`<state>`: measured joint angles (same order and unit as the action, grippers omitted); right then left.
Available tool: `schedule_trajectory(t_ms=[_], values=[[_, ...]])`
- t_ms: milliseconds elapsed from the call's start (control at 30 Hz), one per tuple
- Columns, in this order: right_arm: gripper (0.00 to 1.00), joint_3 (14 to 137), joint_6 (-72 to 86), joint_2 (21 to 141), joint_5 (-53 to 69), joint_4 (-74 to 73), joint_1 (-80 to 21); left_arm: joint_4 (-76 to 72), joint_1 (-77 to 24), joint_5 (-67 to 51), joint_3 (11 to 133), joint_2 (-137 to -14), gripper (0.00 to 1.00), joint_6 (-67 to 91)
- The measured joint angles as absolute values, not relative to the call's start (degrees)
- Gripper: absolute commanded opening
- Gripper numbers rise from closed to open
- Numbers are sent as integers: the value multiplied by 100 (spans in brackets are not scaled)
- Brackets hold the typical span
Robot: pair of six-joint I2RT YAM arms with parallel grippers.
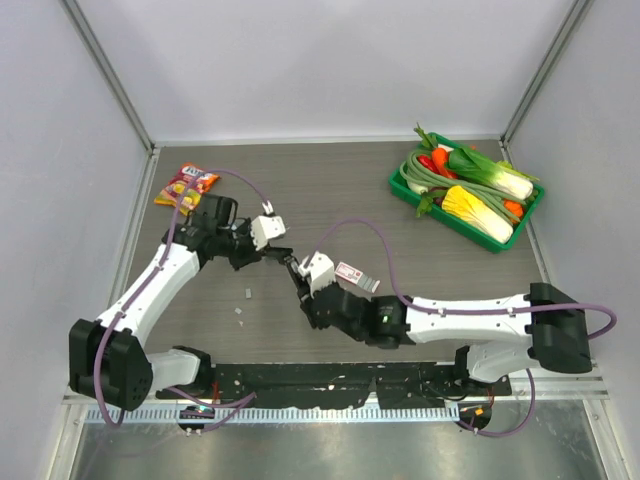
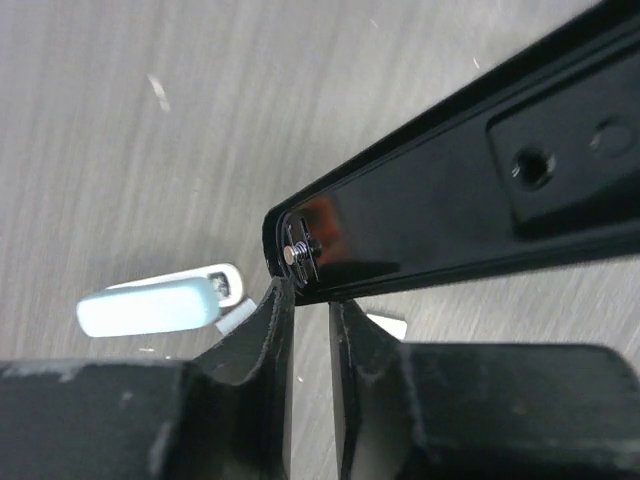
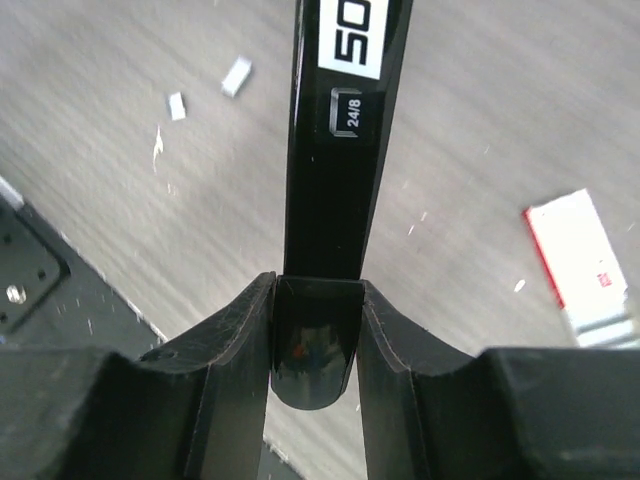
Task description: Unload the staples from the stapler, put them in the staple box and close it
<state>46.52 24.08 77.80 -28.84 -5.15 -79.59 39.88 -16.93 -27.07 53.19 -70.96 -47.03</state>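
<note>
Next, I set the black stapler on the bare table (image 1: 282, 232) between the snack bag and the pink-and-white box with my right gripper.
The slim black stapler (image 3: 335, 150), labelled 24/8, is clamped at its rounded end between the fingers of my right gripper (image 3: 318, 285). In the top view the stapler (image 1: 292, 263) hangs between both grippers over the middle of the table. My left gripper (image 2: 308, 295) has its tips at the other end of the black stapler (image 2: 450, 200). Its jaws stand a narrow gap apart, with bare table showing through. A second, pale blue stapler (image 2: 150, 306) shows left of those fingers. Two small pale staples (image 1: 246, 293) lie on the table, and the right wrist view also shows these staples (image 3: 237, 76).
A pink-and-white flat box (image 1: 357, 277) lies just right of the grippers, and the same box (image 3: 580, 260) appears in the right wrist view. A snack bag (image 1: 186, 187) lies at the far left. A green tray (image 1: 400, 185) of vegetables stands at the far right. A black rail (image 1: 330, 380) runs along the near edge.
</note>
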Motion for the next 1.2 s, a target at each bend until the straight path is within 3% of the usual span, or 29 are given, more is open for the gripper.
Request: schedule_trajectory(t_ms=[100, 200, 567, 900, 1200], values=[[1, 5164, 2119, 7776, -2591, -740, -7498, 3708, -1603, -2700, 5625, -7096, 63, -4125], [1, 5601, 1820, 7778, -2091, -947, -6984, 3448, -1406, -2794, 5942, -7098, 70, -3538], [1, 7142, 1092, 9006, -1170, -1938, -5979, 3330, 491, -3538, 6755, -7773, 75, -2106], [1, 8639, 458, 10339, -799, -2174, -5520, 3500, 593, -3607, 6200, -7321, 74, -2185], [1, 8698, -36, 11126, -864, -1007, -5389, 3450, 639, -3494, 5588, -6862, 74, -2300]])
